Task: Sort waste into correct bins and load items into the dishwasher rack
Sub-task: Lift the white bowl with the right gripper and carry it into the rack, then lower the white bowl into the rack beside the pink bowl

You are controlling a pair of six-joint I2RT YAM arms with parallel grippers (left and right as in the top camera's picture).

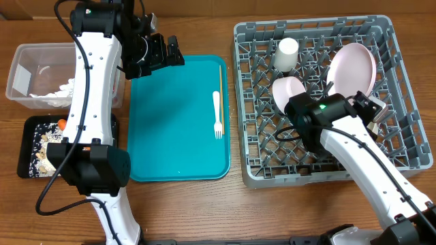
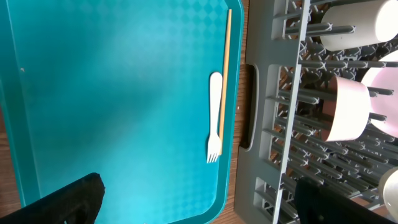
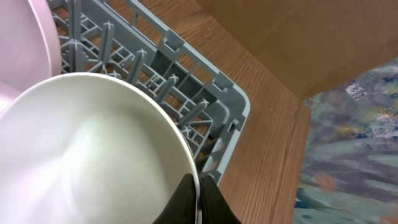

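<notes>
I should use my right gripper to set the white bowl down on the grey rack's wires (image 1: 313, 119), next to the pink bowl.
My left gripper (image 1: 165, 53) is open and empty above the far left corner of the teal tray (image 1: 170, 122); in the left wrist view its fingers (image 2: 199, 208) straddle the tray's edge. A white fork (image 1: 217, 113) (image 2: 214, 115) and a wooden chopstick (image 1: 221, 85) (image 2: 227, 56) lie on the tray's right side. My right gripper (image 1: 371, 105) (image 3: 198, 196) is shut on the rim of a white bowl (image 3: 93, 155) held over the grey dishwasher rack (image 1: 402, 146) (image 3: 208, 118). A pale-pink plate (image 1: 352, 68), a bowl (image 1: 289, 92) and a white cup (image 1: 286, 53) stand in the rack.
A clear tub (image 1: 27, 58) holding a white napkin (image 1: 58, 92) stands at the far left. A black tray (image 1: 27, 129) with food scraps and a carrot (image 1: 61, 124) lies in front of it. The table edge (image 3: 298, 143) runs just right of the rack.
</notes>
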